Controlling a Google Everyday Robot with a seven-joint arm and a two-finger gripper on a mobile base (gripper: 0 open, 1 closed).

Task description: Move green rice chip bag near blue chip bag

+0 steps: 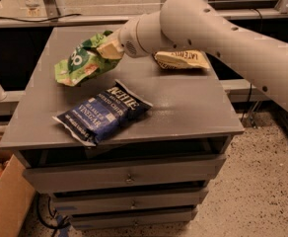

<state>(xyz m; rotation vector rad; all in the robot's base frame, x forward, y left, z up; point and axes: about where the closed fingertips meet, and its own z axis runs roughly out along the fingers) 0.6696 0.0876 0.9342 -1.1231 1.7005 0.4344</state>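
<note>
Next, the gripper releases the green rice chip bag, still held above the cabinet top, against the far edge of the blue chip bag (76, 85).
The green rice chip bag (81, 61) is crinkled and light green with a darker round logo. My gripper (108, 49) is shut on its upper right edge and holds it above the left middle of the grey cabinet top (183, 102). The blue chip bag (103, 112), navy with white "Kettle" lettering, lies flat near the front left of the top, just below and right of the green bag. My white arm reaches in from the right.
A brown-and-cream bag (182, 59) lies at the back right of the top, partly behind my arm. The cabinet has drawers (126, 177) below. A cardboard box (3, 201) stands on the floor at the left. A table edge with cables runs behind.
</note>
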